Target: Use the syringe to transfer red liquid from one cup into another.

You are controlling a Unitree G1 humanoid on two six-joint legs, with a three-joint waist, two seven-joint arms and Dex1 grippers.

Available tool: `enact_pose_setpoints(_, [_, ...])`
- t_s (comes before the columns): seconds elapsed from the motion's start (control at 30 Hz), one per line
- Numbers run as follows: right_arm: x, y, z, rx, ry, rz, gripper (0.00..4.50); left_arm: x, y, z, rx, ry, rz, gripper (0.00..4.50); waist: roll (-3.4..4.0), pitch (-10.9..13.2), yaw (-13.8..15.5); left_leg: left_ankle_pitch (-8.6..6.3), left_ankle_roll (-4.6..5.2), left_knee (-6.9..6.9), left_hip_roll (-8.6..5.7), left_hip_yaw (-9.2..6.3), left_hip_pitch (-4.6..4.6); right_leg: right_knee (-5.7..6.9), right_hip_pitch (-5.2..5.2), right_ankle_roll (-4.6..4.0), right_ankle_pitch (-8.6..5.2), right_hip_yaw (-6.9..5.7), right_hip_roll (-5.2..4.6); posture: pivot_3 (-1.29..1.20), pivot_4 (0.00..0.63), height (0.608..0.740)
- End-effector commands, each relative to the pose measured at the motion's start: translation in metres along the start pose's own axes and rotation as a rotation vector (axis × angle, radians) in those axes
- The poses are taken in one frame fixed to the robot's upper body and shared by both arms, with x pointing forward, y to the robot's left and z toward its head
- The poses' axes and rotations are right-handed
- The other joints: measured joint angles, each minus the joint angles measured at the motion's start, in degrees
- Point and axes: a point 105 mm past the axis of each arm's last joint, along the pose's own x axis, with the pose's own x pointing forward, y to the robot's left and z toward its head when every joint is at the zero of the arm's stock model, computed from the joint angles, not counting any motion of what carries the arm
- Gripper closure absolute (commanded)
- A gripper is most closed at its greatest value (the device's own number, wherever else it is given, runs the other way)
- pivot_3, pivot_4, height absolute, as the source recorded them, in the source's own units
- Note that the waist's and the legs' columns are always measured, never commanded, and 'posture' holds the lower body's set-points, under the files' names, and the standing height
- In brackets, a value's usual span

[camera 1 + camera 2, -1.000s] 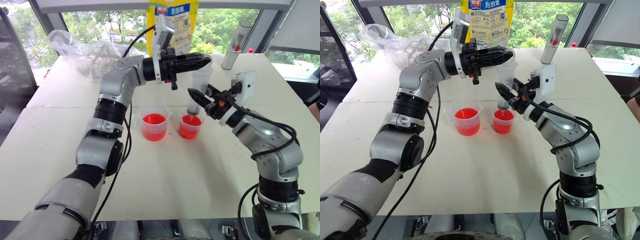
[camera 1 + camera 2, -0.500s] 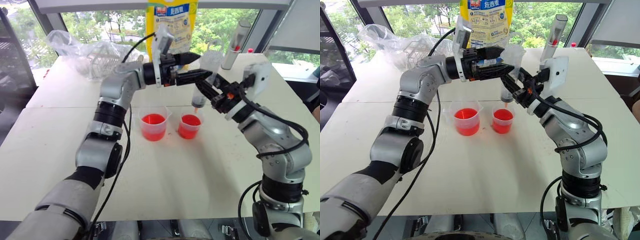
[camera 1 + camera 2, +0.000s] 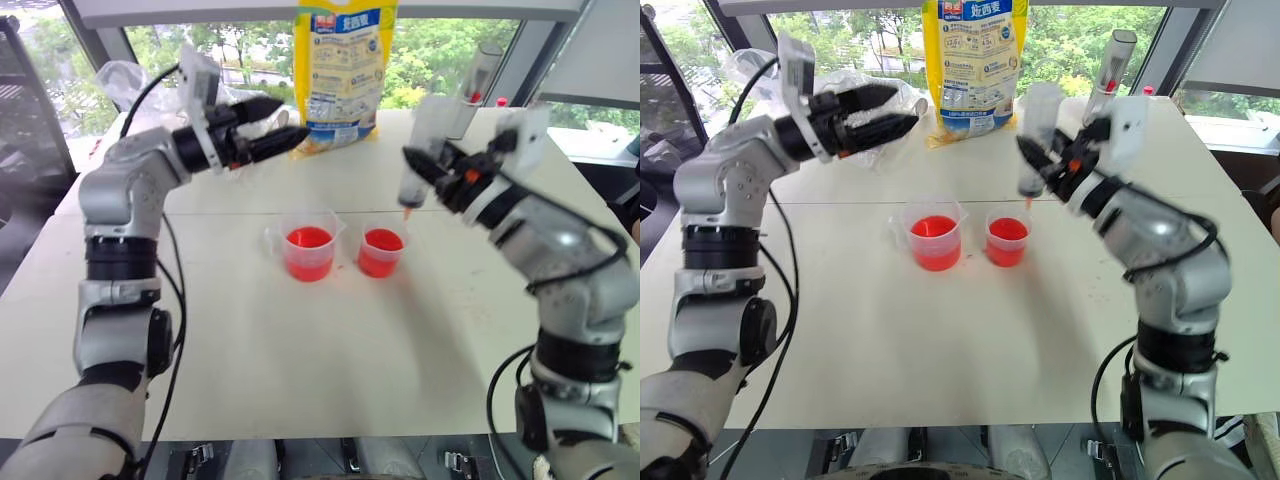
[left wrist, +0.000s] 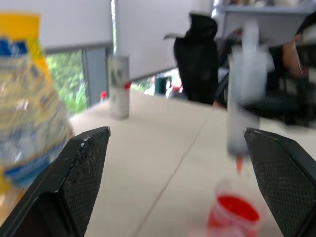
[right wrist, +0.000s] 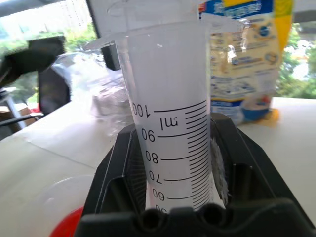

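Note:
I need to use my right gripper to release the syringe on the white table (image 3: pixel 447 260), setting it free beside the smaller cup and away from the beaker.
My right gripper (image 3: pixel 432 172) is shut on the syringe (image 3: pixel 424 140), a thick clear barrel with printed markings (image 5: pixel 173 133). It hangs nearly upright, and its orange tip (image 3: pixel 407 211) is just above the right rim of the smaller cup (image 3: pixel 381 251). That cup holds red liquid (image 3: pixel 380 241). To its left stands the larger spouted beaker (image 3: pixel 308 251), also with red liquid (image 3: pixel 931 228). My left gripper (image 3: pixel 278 124) is open and empty, up at the far left, well away from the syringe. The left wrist view shows its fingertips (image 4: pixel 101 136) spread wide and the syringe (image 4: pixel 243 113) beyond them.
A yellow refill bag (image 3: pixel 345 60) stands at the table's back centre. A grey cylindrical tube (image 3: pixel 476 85) is at the back right. Crumpled clear plastic (image 3: pixel 750 65) lies at the back left. The white table (image 3: pixel 330 350) stretches in front of the cups.
My left gripper let go of the syringe's top, opened, and swung away to the left. My right gripper lifted the syringe out of the smaller cup, up and slightly right.

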Motion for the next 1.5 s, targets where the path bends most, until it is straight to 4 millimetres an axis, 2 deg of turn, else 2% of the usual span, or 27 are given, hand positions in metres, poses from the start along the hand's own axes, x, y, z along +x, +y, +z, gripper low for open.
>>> enact_pose_setpoints(0.03, [0.0,-0.02,0.025,0.062,0.05,-0.026,3.08,-0.003,-0.017,0.015,0.068,-0.014,-0.059,0.06,-0.02,0.0,0.2,0.0,0.0,-0.02,-0.01,0.0,-0.01,-0.02,0.0,0.0,0.0,-0.02,-0.04,0.0,0.15,0.74])
enact_pose_setpoints(0.13, [0.002,-0.04,0.016,0.095,0.257,-0.095,3.08,-0.009,-0.024,0.01,0.064,0.0,-0.066,0.06,-0.05,0.0,0.2,-0.02,0.03,-0.08,-0.02,0.0,-0.06,-0.15,0.0,-0.02,-0.01,-0.02,-0.14,0.0,0.15,0.74])
enact_pose_setpoints(0.23, [-0.001,-0.049,0.003,0.134,0.416,-0.128,3.08,-0.012,-0.027,0.004,0.059,0.02,-0.045,0.06,-0.04,0.0,0.0,-0.03,0.05,-0.16,-0.06,0.01,-0.1,-0.2,-0.06,-0.02,-0.01,0.07,-0.19,0.0,0.15,0.74])
enact_pose_setpoints(0.3, [-0.008,-0.056,-0.032,0.179,0.601,-0.18,3.08,-0.018,-0.035,-0.005,0.054,0.035,-0.044,0.06,-0.04,0.0,-0.2,-0.03,0.05,-0.16,-0.06,0.0,-0.11,-0.2,-0.07,-0.02,-0.01,0.09,-0.19,0.0,0.15,0.74])
enact_pose_setpoints(0.4, [-0.017,-0.058,-0.067,0.236,0.773,-0.209,3.08,-0.022,-0.043,-0.01,0.037,0.037,-0.037,0.06,-0.04,0.0,-0.3,-0.05,0.08,-0.16,-0.04,0.0,-0.06,-0.18,-0.09,-0.01,-0.01,0.19,-0.18,0.0,0.15,0.74])
enact_pose_setpoints(0.6, [-0.023,-0.05,-0.107,0.3,0.919,-0.2,3.08,-0.025,-0.051,-0.014,0.033,0.053,-0.033,0.06,-0.03,0.0,-0.2,-0.05,0.08,-0.1,-0.06,0.0,-0.09,-0.16,-0.09,0.01,0.0,0.18,-0.14,0.0,0.15,0.74])
enact_pose_setpoints(0.77, [-0.027,-0.055,-0.134,0.288,0.988,-0.243,3.08,-0.026,-0.055,-0.017,0.033,0.059,-0.036,0.06,-0.04,0.0,-0.2,-0.05,0.08,-0.11,-0.08,-0.01,-0.09,-0.18,-0.08,0.01,0.0,0.17,-0.06,0.0,0.15,0.74])
enact_pose_setpoints(0.93, [-0.033,-0.057,-0.151,0.28,1.037,-0.255,3.08,-0.027,-0.061,-0.02,0.032,0.071,-0.047,0.06,-0.04,0.0,-0.2,-0.05,0.08,-0.11,-0.08,-0.01,-0.09,-0.18,-0.08,0.01,0.0,0.18,-0.05,0.0,0.15,0.74])
enact_pose_setpoints(1.13, [-0.032,-0.056,-0.148,0.273,1.021,-0.231,0.23,-0.029,-0.064,-0.021,0.026,0.077,-0.053,0.0,-0.04,0.0,-0.3,-0.05,0.08,-0.1,-0.09,-0.01,-0.08,-0.18,-0.06,0.01,0.0,0.17,0.03,0.0,0.15,0.74])
enact_pose_setpoints(1.17, [-0.032,-0.058,-0.145,0.261,1.012,-0.23,0.09,-0.029,-0.065,-0.021,0.025,0.079,-0.054,0.0,-0.04,0.0,-0.3,-0.05,0.08,-0.11,-0.1,-0.01,-0.08,-0.18,-0.07,0.01,0.0,0.17,0.03,0.0,0.15,0.74])
enact_pose_setpoints(1.27, [-0.031,-0.057,-0.125,0.181,0.959,-0.172,0.09,-0.031,-0.067,-0.023,0.022,0.092,-0.046,0.0,-0.02,0.0,-0.2,-0.05,0.08,-0.12,-0.09,-0.02,-0.08,-0.18,-0.08,0.01,0.0,0.17,0.04,0.0,0.15,0.74])
enact_pose_setpoints(1.43, [-0.037,-0.049,-0.075,0.025,0.832,-0.019,0.09,-0.041,-0.07,-0.024,0.016,0.116,-0.036,0.0,0.01,0.0,-0.1,-0.05,0.08,-0.15,-0.09,-0.04,-0.11,-0.23,-0.1,0.02,-0.01,0.11,0.03,0.0,0.15,0.74])
enact_pose_setpoints(1.5, [-0.043,-0.041,-0.048,-0.047,0.75,0.068,0.09,-0.048,-0.07,-0.025,0.016,0.134,-0.024,0.0,0.0,0.0,-0.1,-0.06,0.09,-0.17,-0.08,-0.06,-0.07,-0.27,-0.03,0.02,-0.01,0.04,0.03,0.0,0.15,0.74])
